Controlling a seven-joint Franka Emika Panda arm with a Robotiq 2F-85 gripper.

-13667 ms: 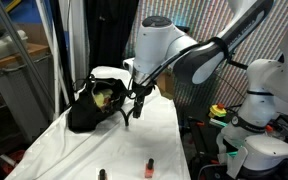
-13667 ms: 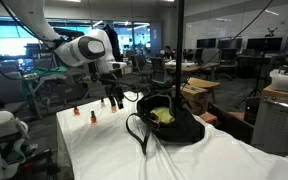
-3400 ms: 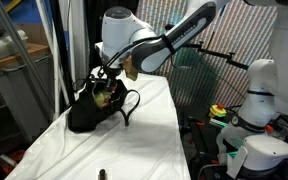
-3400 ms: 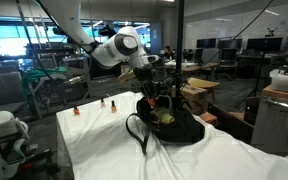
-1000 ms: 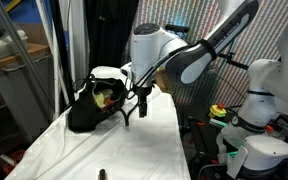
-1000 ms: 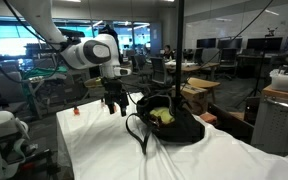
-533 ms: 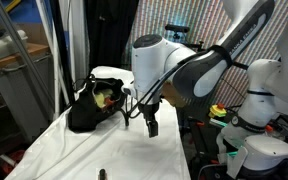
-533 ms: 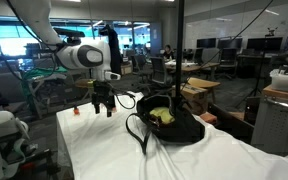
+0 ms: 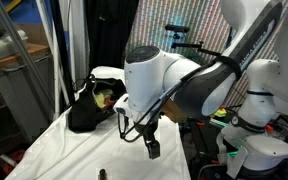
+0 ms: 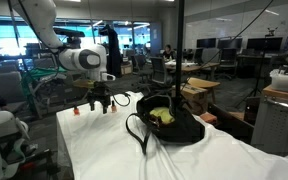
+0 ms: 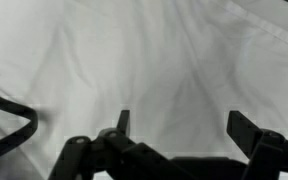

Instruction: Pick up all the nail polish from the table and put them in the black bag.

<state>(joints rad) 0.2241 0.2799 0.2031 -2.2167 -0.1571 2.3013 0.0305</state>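
Observation:
I should move my gripper next to the black cap [image 9: 102, 172] of the dark nail polish bottle at the table's near edge, and I should close it there.
My gripper [image 11: 184, 125] is open, and only white cloth shows between its fingers. It hangs over the table [image 9: 84, 150] near the end away from the black bag [image 9: 87, 107]. In an exterior view the gripper [image 10: 99, 104] is just above the cloth, and a small orange nail polish bottle [image 10: 74, 111] stands beside it. A dark nail polish bottle [image 9: 101, 174] stands at the table's near edge, well apart from the gripper [image 9: 152, 149]. The black bag [image 10: 170, 126] sits slouched and open, with yellow-green contents [image 10: 162, 116] showing.
A thin black bag handle [image 11: 14, 125] loops at the left of the wrist view. A post [image 10: 179, 60] stands behind the bag. A white robot base [image 9: 259, 120] stands beside the table, and desks and chairs fill the room behind.
The arm has swung from beside the bag toward the bottle end of the table and dropped lower. The gripper has stayed open and empty.

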